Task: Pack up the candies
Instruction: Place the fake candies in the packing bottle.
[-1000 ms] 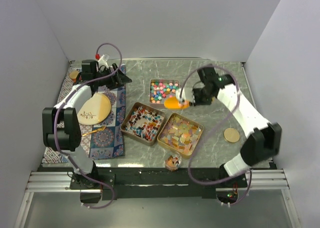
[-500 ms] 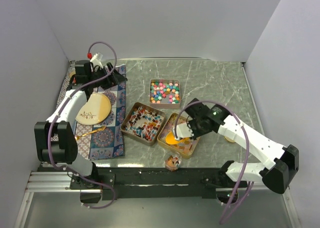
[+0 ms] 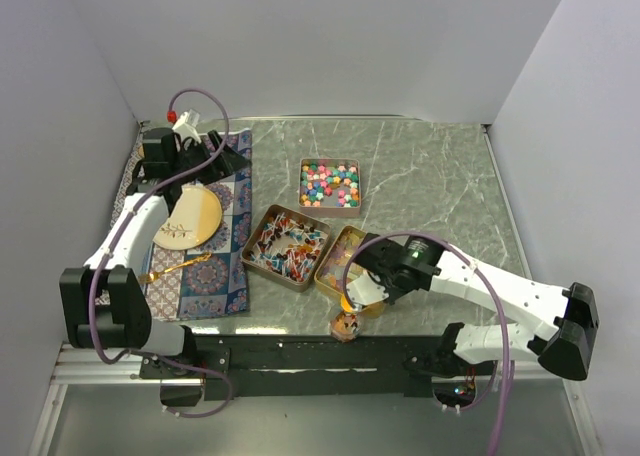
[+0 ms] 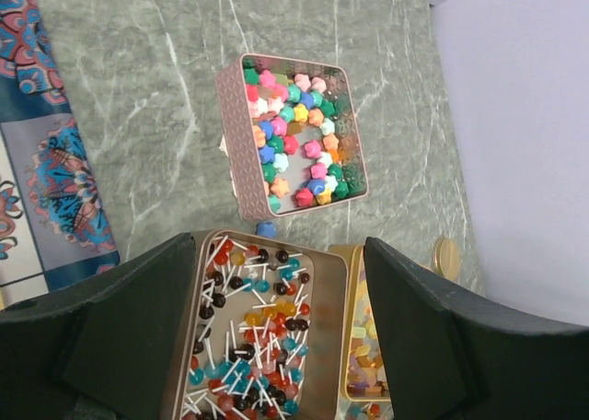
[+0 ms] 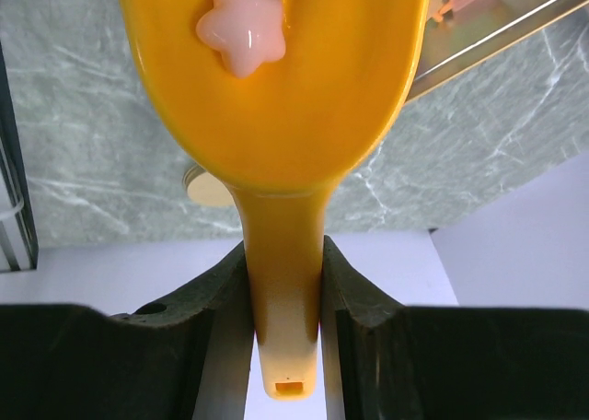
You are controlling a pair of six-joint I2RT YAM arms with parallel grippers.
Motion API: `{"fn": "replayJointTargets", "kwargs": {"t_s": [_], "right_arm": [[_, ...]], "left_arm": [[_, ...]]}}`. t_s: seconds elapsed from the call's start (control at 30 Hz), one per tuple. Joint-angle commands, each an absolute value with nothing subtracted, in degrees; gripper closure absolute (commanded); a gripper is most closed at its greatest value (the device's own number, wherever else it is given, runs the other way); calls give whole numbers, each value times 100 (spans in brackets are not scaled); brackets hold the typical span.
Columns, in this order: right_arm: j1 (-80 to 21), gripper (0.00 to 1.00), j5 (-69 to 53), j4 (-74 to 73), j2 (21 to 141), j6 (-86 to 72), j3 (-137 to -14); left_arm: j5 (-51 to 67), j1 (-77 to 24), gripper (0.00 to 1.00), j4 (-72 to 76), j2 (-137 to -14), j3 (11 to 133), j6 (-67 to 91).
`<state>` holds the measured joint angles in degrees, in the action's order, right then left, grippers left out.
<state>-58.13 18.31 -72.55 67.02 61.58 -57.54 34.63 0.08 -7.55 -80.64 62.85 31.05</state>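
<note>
Next, I set the orange scoop, which hangs just above a small jar, on the bare marble (image 3: pixel 404 184) beside the back tin, away from the cloth, with my right gripper.
The candies lie in three tins: multicolour pieces (image 3: pixel 330 183) (image 4: pixel 296 133) at the back, lollipop-like ones (image 3: pixel 288 244) (image 4: pixel 247 332) in the middle, translucent squares (image 3: pixel 343 256) (image 4: pixel 366 344) partly under my right arm. My right gripper (image 3: pixel 368 288) (image 5: pixel 283 300) is shut on the handle of an orange scoop (image 3: pixel 350 301) (image 5: pixel 285 79). A pink star candy (image 5: pixel 243 35) lies in the scoop, which hangs just above a small jar (image 3: pixel 345 324) at the near edge. My left gripper (image 3: pixel 228 158) (image 4: pixel 281 337) hangs open and holds nothing at the back left.
A patterned cloth (image 3: pixel 215 266) (image 4: pixel 41 162) at the left carries a round cream plate (image 3: pixel 188 218) and a gold spoon (image 3: pixel 180 266). One loose blue candy (image 4: pixel 266 228) lies between two tins. A gold lid (image 4: pixel 446 256) sits right of the tins.
My right arm has carried the scoop from the back tin, over the square-candy tin, to above the jar at the near edge. My left arm drew back and left a little.
</note>
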Motion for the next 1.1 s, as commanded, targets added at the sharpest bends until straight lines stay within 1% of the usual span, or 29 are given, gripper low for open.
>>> {"fn": "replayJointTargets", "kwargs": {"t_s": [0.0, 0.13, 0.2, 0.43, 0.8, 1.07], "right_arm": [[-6082, 100, 2408, -7672, 6759, 5810, -5766], [-6389, 100, 2671, -7778, 6767, 5810, -5652], [-6460, 100, 2777, -7909, 6968, 5608, -5677], [-6811, 100, 2943, -8262, 7497, 5028, -6178], [-7172, 100, 3471, -8279, 7400, 5080, -6108], [-7216, 100, 3665, -8279, 7383, 5150, -6196]], "left_arm": [[3437, 176, 20, -431, -7752, 6117, 3208], [3454, 281, 20, -343, -7594, 6003, 3322], [3480, 334, 20, -334, -7567, 5968, 3349], [3516, 369, 20, -150, -7445, 5784, 3471], [3586, 369, 19, 105, -7251, 5458, 3744], [3718, 369, 19, 193, -7242, 5423, 3928]]}}
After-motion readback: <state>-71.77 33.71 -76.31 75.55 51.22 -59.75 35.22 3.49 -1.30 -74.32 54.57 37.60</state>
